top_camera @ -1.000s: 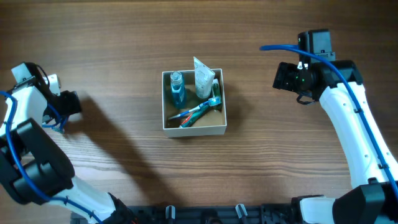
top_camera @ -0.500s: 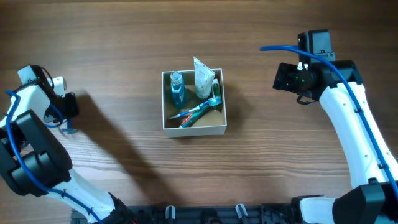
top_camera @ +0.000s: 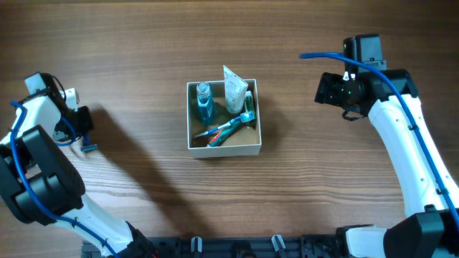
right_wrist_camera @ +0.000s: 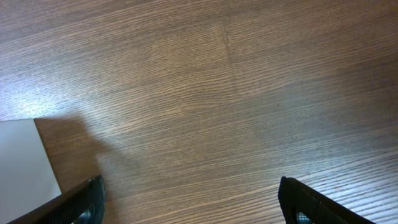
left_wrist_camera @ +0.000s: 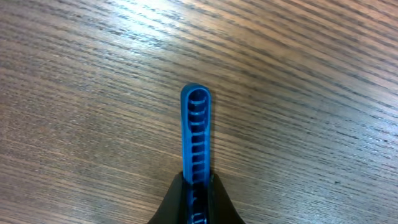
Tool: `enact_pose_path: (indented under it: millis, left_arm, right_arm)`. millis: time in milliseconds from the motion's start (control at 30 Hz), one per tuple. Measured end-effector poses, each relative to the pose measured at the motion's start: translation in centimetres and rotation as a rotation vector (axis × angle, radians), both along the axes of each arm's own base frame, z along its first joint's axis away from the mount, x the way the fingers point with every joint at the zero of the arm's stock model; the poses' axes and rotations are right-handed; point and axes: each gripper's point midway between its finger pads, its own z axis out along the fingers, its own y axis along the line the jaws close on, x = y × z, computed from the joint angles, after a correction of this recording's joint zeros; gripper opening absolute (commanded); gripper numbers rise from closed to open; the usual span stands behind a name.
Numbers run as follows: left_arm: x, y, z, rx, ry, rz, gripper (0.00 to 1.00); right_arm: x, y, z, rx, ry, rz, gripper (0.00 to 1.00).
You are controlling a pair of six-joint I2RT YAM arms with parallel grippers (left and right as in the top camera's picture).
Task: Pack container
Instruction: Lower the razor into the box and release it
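The robot's left gripper needs to release the narrow blue ribbed piece across the toothbrush [top_camera: 215, 130] and the toothpaste tube beside the blue bottle in the container.
The container [top_camera: 224, 150], a white-walled square box, sits mid-table holding a blue bottle [top_camera: 204, 102], a white tube [top_camera: 234, 89] and toothbrushes [top_camera: 228, 129]. My left gripper [top_camera: 83, 129] is far off at the table's left side. In the left wrist view its black jaws [left_wrist_camera: 198, 182] are shut on a narrow blue ribbed piece [left_wrist_camera: 196, 124], which sticks out forward just above the wood. The piece's tip [top_camera: 87, 148] shows overhead. My right gripper [top_camera: 320, 90] hovers right of the container, open with nothing between its fingers [right_wrist_camera: 189, 199].
Brown wood tabletop [top_camera: 143, 43] surrounds the box. One white container wall [right_wrist_camera: 22, 162] shows at the left edge of the right wrist view. The arms' bases and a black rail [top_camera: 237, 247] line the front edge.
My left gripper has stayed closed on the blue piece and shifted slightly right. The right arm and the container have not moved.
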Motion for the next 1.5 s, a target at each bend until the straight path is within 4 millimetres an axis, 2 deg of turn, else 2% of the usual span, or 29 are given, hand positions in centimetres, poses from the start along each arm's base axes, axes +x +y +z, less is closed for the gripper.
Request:
enact_pose_path:
  millis: [100, 200, 233, 333, 433, 500, 533, 633, 667, 767, 800, 867, 1000, 1033, 1100, 1167, 1200, 1233, 1300, 1367, 1400, 1467, 1500]
  left_arm:
    - [0.3, -0.8, 0.2, 0.005, 0.006, -0.024, 0.04]
    - [1.0, -3.3, 1.9, -0.001, -0.014, -0.088, 0.04]
    - [1.6, -4.4, 3.2, 0.007, -0.042, -0.121, 0.04]
    - [3.6, -8.5, 9.2, 0.043, -0.189, -0.237, 0.04]
    - [4.0, -14.9, 16.5, 0.075, -0.365, -0.414, 0.04]
    - [3.2, -19.9, 19.9, 0.066, -0.452, -0.555, 0.04]
    - [2.6, -22.3, 21.0, 0.053, -0.482, -0.627, 0.04]
    - [0.9, -28.1, 21.9, 0.008, -0.513, -0.808, 0.04]
    - [-0.2, -31.4, 21.7, -0.018, -0.511, -0.914, 0.04]
    - [-1.9, -35.7, 20.6, -0.055, -0.481, -1.053, 0.04]
    - [-2.6, -37.5, 19.5, -0.071, -0.448, -1.11, 0.04]
    - [-2.9, -38.4, 18.1, -0.079, -0.404, -1.14, 0.04]
    - [-2.5, -38.9, 13.6, -0.083, -0.273, -1.149, 0.04]
    - [-2.4, -39.0, 12.8, -0.083, -0.252, -1.149, 0.08]
    - [-2.2, -39.1, 11.6, -0.083, -0.219, -1.152, 0.27]
    - [-2.2, -39.1, 10.9, -0.082, -0.2, -1.158, 0.34]
    - [-2.2, -39.1, 10.6, -0.081, -0.191, -1.16, 0.42]
    - [-2.2, -39.1, 10.5, -0.082, -0.189, -1.158, 0.53]
    - [-2.2, -39.1, 10.6, -0.08, -0.192, -1.164, 0.6]
    - [-2.2, -39.0, 10.9, -0.075, -0.2, -1.161, 0.65]
    - [-2.1, -38.8, 11.5, -0.066, -0.214, -1.149, 0.66]
    - [-2.1, -38.3, 13.3, -0.041, -0.263, -1.138, 0.82]
    - [-1.9, -37.9, 15.0, -0.015, -0.314, -1.122, 0.98]
  right_arm:
    - [0.0, 0.0, 0.0, 0.0, 0.0, 0.001, 0.89]
    - [0.0, 0.0, 0.0, 0.0, -0.001, 0.001, 0.89]
    - [0.0, 0.0, 0.0, 0.0, -0.001, 0.0, 0.89]
    - [0.0, 0.0, 0.0, 0.0, -0.001, 0.001, 0.89]
    - [0.1, 0.0, 0.0, 0.0, -0.004, 0.0, 0.9]
    - [0.2, 0.0, 0.1, 0.001, -0.007, 0.001, 0.9]
    - [0.3, 0.0, 0.1, 0.001, -0.012, 0.0, 0.9]
    - [0.5, 0.1, 0.2, 0.002, -0.02, 0.0, 0.9]
    - [0.5, 0.1, 0.2, 0.002, -0.023, 0.0, 0.9]
    - [0.6, 0.1, 0.2, 0.003, -0.026, 0.0, 0.9]
    - [0.6, 0.1, 0.3, 0.003, -0.027, 0.0, 0.9]
    - [0.6, 0.1, 0.2, 0.003, -0.026, 0.0, 0.9]
    - [0.6, 0.1, 0.2, 0.003, -0.027, 0.0, 0.9]
    - [0.6, 0.1, 0.3, 0.003, -0.027, 0.0, 0.9]
    - [0.6, 0.1, 0.3, 0.003, -0.027, 0.0, 0.9]
    - [0.6, 0.1, 0.3, 0.003, -0.027, 0.0, 0.9]
    - [0.6, 0.1, 0.3, 0.003, -0.027, 0.0, 0.91]
    - [0.6, 0.1, 0.3, 0.003, -0.027, 0.0, 0.91]
    - [0.6, 0.1, 0.3, 0.003, -0.027, 0.0, 0.94]
    - [0.6, 0.1, 0.3, 0.002, -0.027, 0.002, 0.85]
    - [0.7, 0.1, 0.3, 0.002, -0.031, 0.004, 0.84]
    - [1.4, 0.2, 0.6, 0.004, -0.061, 0.005, 0.9]
    - [1.8, 0.2, 0.8, 0.005, -0.081, 0.007, 0.93]
